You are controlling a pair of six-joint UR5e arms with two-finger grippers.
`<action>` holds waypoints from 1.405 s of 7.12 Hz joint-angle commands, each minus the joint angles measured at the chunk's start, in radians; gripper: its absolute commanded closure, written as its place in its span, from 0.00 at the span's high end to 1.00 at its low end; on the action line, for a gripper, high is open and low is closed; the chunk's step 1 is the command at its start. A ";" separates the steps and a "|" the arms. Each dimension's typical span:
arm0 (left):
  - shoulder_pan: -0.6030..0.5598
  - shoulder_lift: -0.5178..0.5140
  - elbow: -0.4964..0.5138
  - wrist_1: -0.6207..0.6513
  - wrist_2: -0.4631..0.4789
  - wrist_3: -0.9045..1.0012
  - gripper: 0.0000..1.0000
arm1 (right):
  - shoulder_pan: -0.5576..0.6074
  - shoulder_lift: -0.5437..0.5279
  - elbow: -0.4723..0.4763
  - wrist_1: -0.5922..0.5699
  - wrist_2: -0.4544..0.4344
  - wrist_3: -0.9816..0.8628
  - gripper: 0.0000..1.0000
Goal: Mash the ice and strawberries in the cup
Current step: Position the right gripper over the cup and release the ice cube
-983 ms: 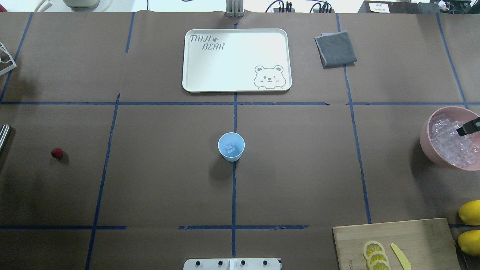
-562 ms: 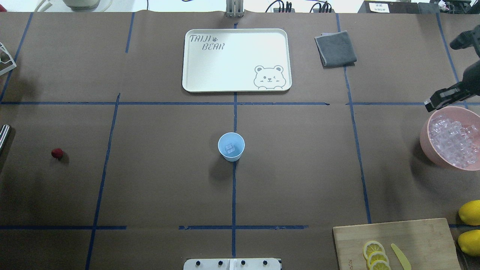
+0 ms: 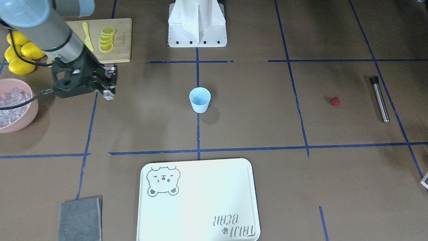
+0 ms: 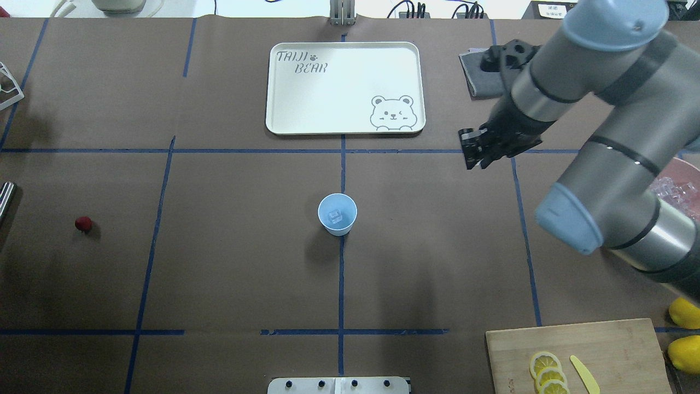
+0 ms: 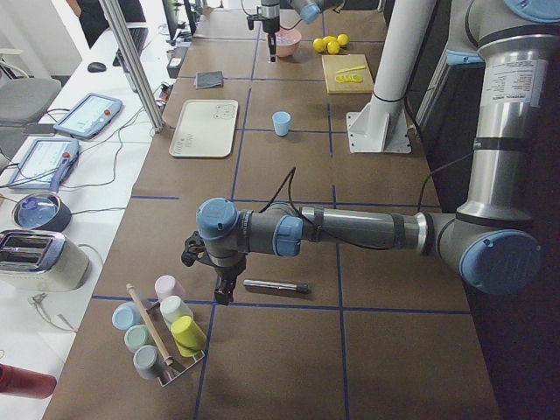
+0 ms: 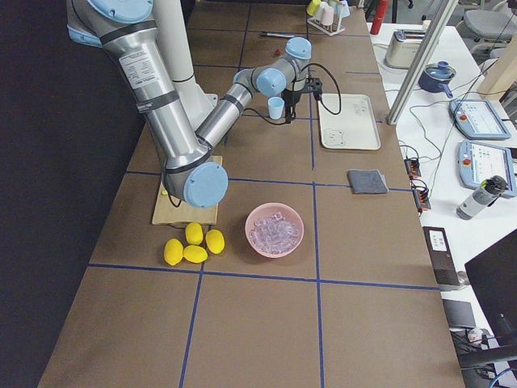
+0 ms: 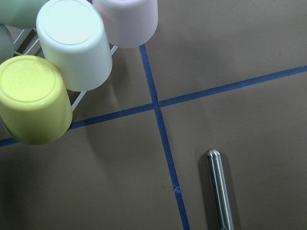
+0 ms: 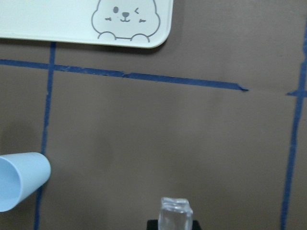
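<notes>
My right gripper needs to gently release the clear ice cube, which hangs above the table now, inside the pale blue cup [image 3: 199,96] [image 8: 8,184] that is standing at the middle of the table.
The pale blue cup [image 4: 337,213] stands upright at the table's middle with one ice cube [image 4: 334,217] inside. My right gripper [image 4: 474,156] hangs above the table to the cup's right and a bit farther back, shut on a clear ice cube [image 8: 176,213] that shows between the fingertips [image 3: 107,97]. More ice fills the pink bowl [image 3: 13,107] at the right edge. The small red strawberry [image 4: 83,223] lies alone on the left side. My left gripper [image 5: 223,293] points down beside a steel rod [image 5: 276,286]; whether it is open or shut I cannot tell.
A white bear tray [image 4: 344,87] lies behind the cup, with a grey cloth [image 4: 488,74] partly under my right arm. A cutting board [image 4: 574,355] with lemon slices and a yellow knife, plus lemons [image 4: 683,328], sit front right. A rack of coloured cups [image 7: 72,43] stands by the rod [image 7: 219,189].
My right arm has risen from the pink bowl at the right edge and swung left over the table toward the cup, carrying an ice cube.
</notes>
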 commanded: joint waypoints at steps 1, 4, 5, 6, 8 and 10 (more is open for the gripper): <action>0.000 0.000 -0.001 0.000 0.000 -0.002 1.00 | -0.179 0.160 -0.096 -0.001 -0.153 0.196 0.00; 0.000 0.000 0.001 0.000 0.000 0.000 1.00 | -0.304 0.356 -0.324 0.002 -0.286 0.287 0.00; 0.000 0.000 0.004 0.000 0.000 0.000 1.00 | -0.311 0.368 -0.334 0.002 -0.287 0.287 0.00; 0.000 0.000 0.007 0.000 0.000 0.002 1.00 | -0.321 0.368 -0.342 0.003 -0.291 0.287 0.00; 0.000 0.000 0.009 0.000 0.000 0.002 1.00 | -0.326 0.368 -0.343 0.003 -0.296 0.287 0.00; 0.000 0.000 0.009 0.000 0.000 0.002 1.00 | -0.326 0.368 -0.342 0.003 -0.296 0.287 0.12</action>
